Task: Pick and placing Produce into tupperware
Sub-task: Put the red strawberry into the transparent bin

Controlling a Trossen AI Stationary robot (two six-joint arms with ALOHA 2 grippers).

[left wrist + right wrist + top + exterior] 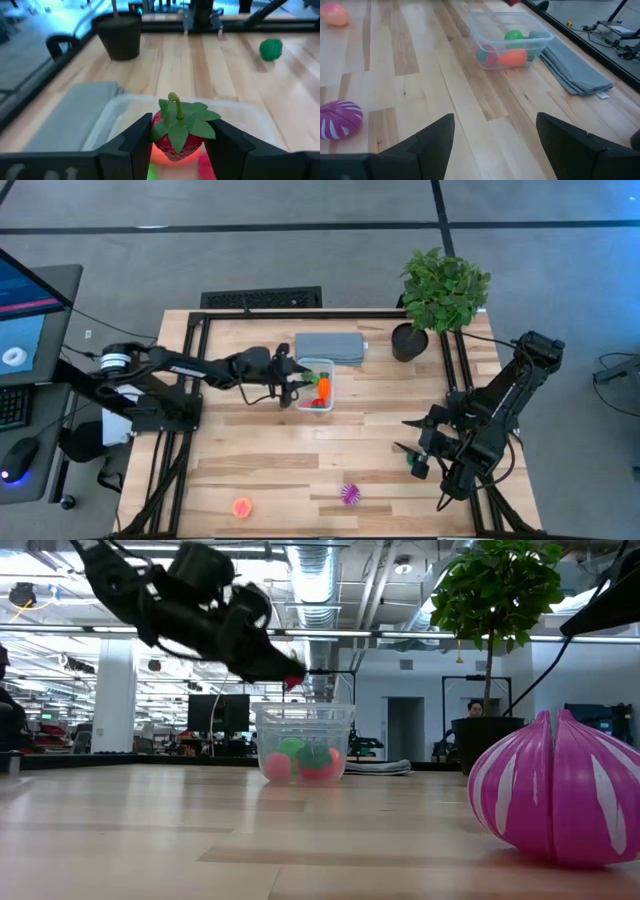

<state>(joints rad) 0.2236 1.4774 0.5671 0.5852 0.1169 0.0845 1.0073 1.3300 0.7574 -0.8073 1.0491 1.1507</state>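
Note:
My left gripper needs to let go of the strawberry inside the clear tub's end (315, 376) nearest the grey pad, beside the orange piece.
My left gripper (177, 152) hovers just over the clear tub (322, 370) near the table's far middle, shut on a red toy strawberry (177, 132) with a green leafy top. The low view shows the gripper (286, 676) above the tub's rim (305, 710). Inside the tub (510, 39) lie a green, an orange and a red piece. On the table's near part rest a purple striped ball (350, 494) and a pink piece (242, 507). A green ball (270, 49) lies by my right arm. My right gripper (495, 140) is open, over the table's right side. My left gripper pinches the strawberry by the two sides of its red body (160, 145), one finger (135, 145) on either side. The fingers slant down from the table's left. The strawberry is lifted clear above the tub, its leafy top pointing back toward the wrist.
A folded grey pad (330, 348) lies right behind the tub. A large potted plant (440, 290) stands at the far right. Black frame rails run along the table's edges. Bare wood stretches between the tub and the near pieces.

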